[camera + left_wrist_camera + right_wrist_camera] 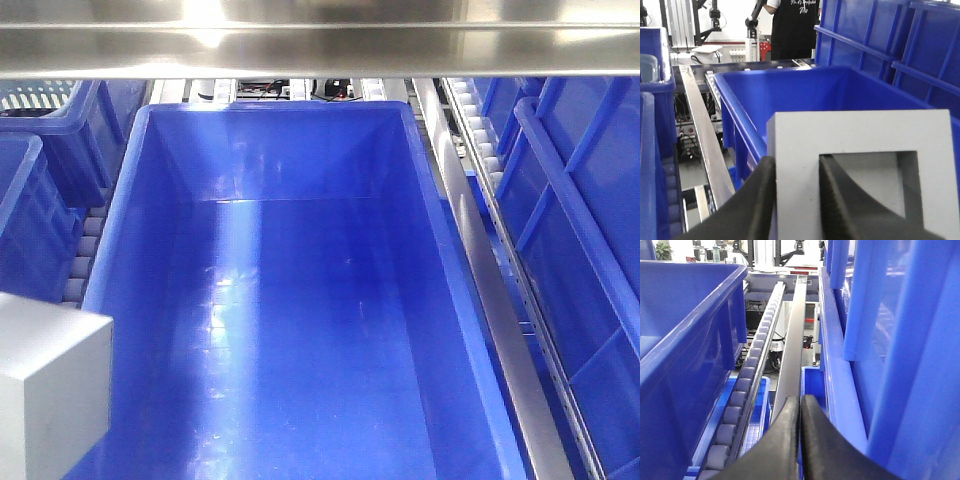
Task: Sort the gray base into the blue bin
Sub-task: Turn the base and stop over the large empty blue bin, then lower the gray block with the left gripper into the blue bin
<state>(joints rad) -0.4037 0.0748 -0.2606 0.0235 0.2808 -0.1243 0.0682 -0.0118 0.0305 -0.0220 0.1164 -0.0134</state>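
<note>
Next, I release the gray base from my left gripper on the middle of the blue bin's bottom [277,335], beside the bright streak.
The gray base [860,135] takes up the lower right of the left wrist view, its square recess facing the camera. My left gripper [797,170] is shut on the base's left wall, one finger outside and one inside the recess. In the front view the gray base [45,390] shows at the lower left, over the left rim of the blue bin [290,300], whose inside holds nothing. The blue bin [790,95] also lies just beyond the base in the left wrist view. My right gripper [800,405] is shut on nothing, beside the blue bin [685,340], above the roller track.
A roller conveyor [747,380] and a metal rail [792,340] run along the bin's right side. Tall blue crates [580,230] stand right of it, and other blue crates [45,150] to the left. A metal bar [320,40] crosses overhead. A person [792,25] stands far behind.
</note>
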